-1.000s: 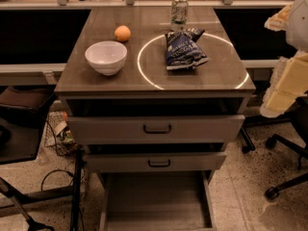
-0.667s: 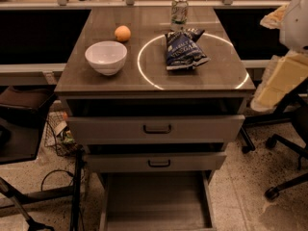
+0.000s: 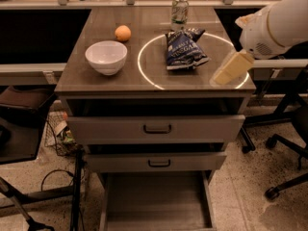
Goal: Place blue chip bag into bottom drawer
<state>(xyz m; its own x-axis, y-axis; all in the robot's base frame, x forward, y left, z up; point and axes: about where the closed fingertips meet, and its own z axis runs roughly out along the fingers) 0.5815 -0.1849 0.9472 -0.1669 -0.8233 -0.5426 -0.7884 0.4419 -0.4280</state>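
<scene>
The blue chip bag's side (image 3: 198,52) that faces my white arm, in front of the soda can, should be my gripper's next stop, and it should close there.
The blue chip bag (image 3: 185,48) lies crinkled on the tabletop, inside a bright ring of light (image 3: 144,66), just in front of the soda can. The bottom drawer (image 3: 156,198) stands pulled out at floor level, its flat grey floor bare. My white arm (image 3: 279,20) reaches in from the upper right. My gripper (image 3: 232,68), a cream-coloured wedge, hovers over the table's right front corner, to the right of the bag and apart from it.
A white bowl (image 3: 106,57) and an orange (image 3: 122,32) sit on the left half of the table (image 3: 91,78). A green-and-silver soda can (image 3: 179,10) stands behind the bag. The two upper drawers (image 3: 156,128) are shut. Office chair bases (image 3: 284,148) stand at the right.
My arm has swung in from the right edge toward the table. The gripper now sits over the table's right front corner, nearer the bag. The bag has not moved.
</scene>
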